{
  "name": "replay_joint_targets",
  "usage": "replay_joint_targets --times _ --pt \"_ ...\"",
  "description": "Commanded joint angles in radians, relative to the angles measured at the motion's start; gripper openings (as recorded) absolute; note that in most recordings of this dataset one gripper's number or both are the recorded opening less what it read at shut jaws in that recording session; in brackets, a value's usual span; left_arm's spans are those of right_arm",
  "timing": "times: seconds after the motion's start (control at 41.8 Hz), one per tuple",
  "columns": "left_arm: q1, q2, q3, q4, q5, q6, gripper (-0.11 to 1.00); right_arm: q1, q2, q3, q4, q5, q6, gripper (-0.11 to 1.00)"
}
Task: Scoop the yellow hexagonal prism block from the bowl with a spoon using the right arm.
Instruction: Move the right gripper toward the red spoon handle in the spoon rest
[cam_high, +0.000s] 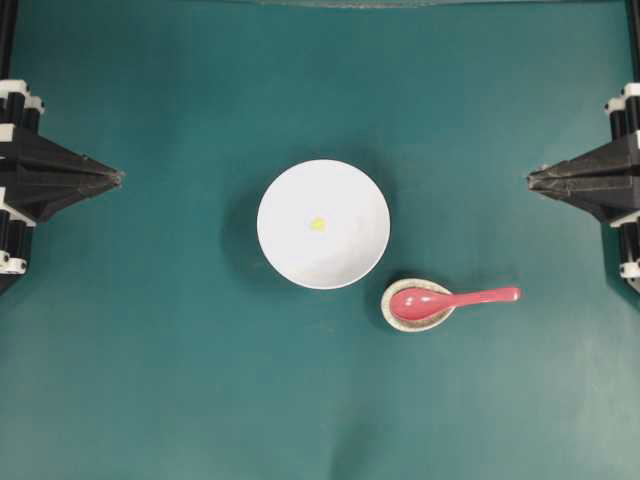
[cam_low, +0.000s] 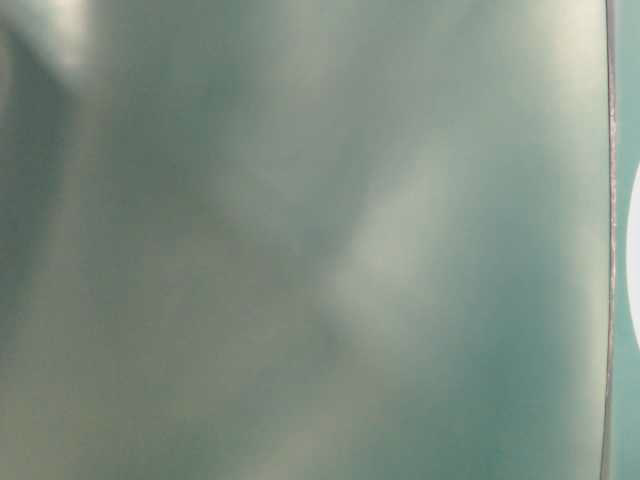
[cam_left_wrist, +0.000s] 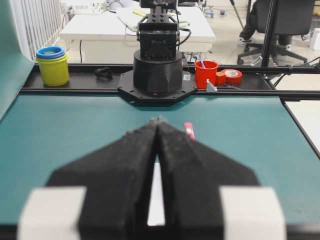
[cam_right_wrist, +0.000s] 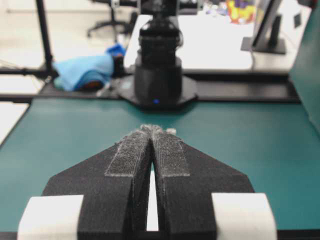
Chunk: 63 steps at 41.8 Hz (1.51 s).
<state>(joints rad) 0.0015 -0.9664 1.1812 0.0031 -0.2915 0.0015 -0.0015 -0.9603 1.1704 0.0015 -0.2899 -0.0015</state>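
The scoop end of the handle (cam_high: 465, 298) of the pink-red spoon, just outside the speckled rest, is next for my right gripper to close on.
The white bowl (cam_high: 352, 196) sits mid-table with the tiny yellow hexagonal prism block (cam_high: 317, 224) lying inside it near the centre. The pink-red spoon (cam_high: 470, 296) lies to the bowl's lower right, its scoop in a small speckled rest and its handle pointing right. My right gripper (cam_high: 530, 181) is shut and empty at the right edge, well above the spoon handle. My left gripper (cam_high: 118, 178) is shut and empty at the left edge. In the left wrist view the left gripper (cam_left_wrist: 158, 121) points at the bowl (cam_left_wrist: 156, 205), with the spoon (cam_left_wrist: 189, 130) handle tip showing beyond it. The right wrist view shows the right gripper (cam_right_wrist: 152, 128) closed.
The speckled beige spoon rest (cam_high: 391, 313) sits just off the bowl's lower right side. Teal mat covers the table. Beyond the far edge in the left wrist view stand a yellow cup (cam_left_wrist: 52, 65), a red cup (cam_left_wrist: 206, 74) and tape. The table-level view is a teal blur.
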Motion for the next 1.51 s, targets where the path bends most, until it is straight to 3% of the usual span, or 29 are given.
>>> replay_joint_targets --times 0.0,0.407,0.478,0.622,0.694,0.861,1.22,1.483 --pt "0.002 0.014 -0.018 0.012 0.051 0.002 0.00 -0.008 0.009 -0.009 0.000 -0.003 -0.002 0.00" --pt "0.003 0.012 -0.021 0.012 0.067 0.005 0.01 -0.008 0.052 -0.008 0.000 0.012 -0.003 0.02" --pt "0.005 0.012 -0.021 0.012 0.066 0.005 0.01 -0.008 0.061 -0.008 0.002 0.020 -0.003 0.09" --pt "0.005 0.014 -0.021 0.012 0.067 0.005 0.01 -0.008 0.086 -0.005 -0.002 0.031 -0.005 0.38" --pt "0.005 0.014 -0.021 0.012 0.067 0.006 0.01 -0.008 0.101 -0.002 -0.008 0.028 -0.006 0.47" --pt "0.003 0.014 -0.021 0.012 0.067 0.006 0.01 -0.008 0.155 0.009 -0.018 0.008 -0.006 0.50" --pt "0.005 0.012 -0.021 0.012 0.072 0.006 0.01 0.048 0.376 0.091 -0.003 -0.261 0.009 0.50" --pt "0.005 0.006 -0.023 0.014 0.092 0.008 0.01 0.156 0.545 0.166 0.071 -0.515 0.046 0.50"
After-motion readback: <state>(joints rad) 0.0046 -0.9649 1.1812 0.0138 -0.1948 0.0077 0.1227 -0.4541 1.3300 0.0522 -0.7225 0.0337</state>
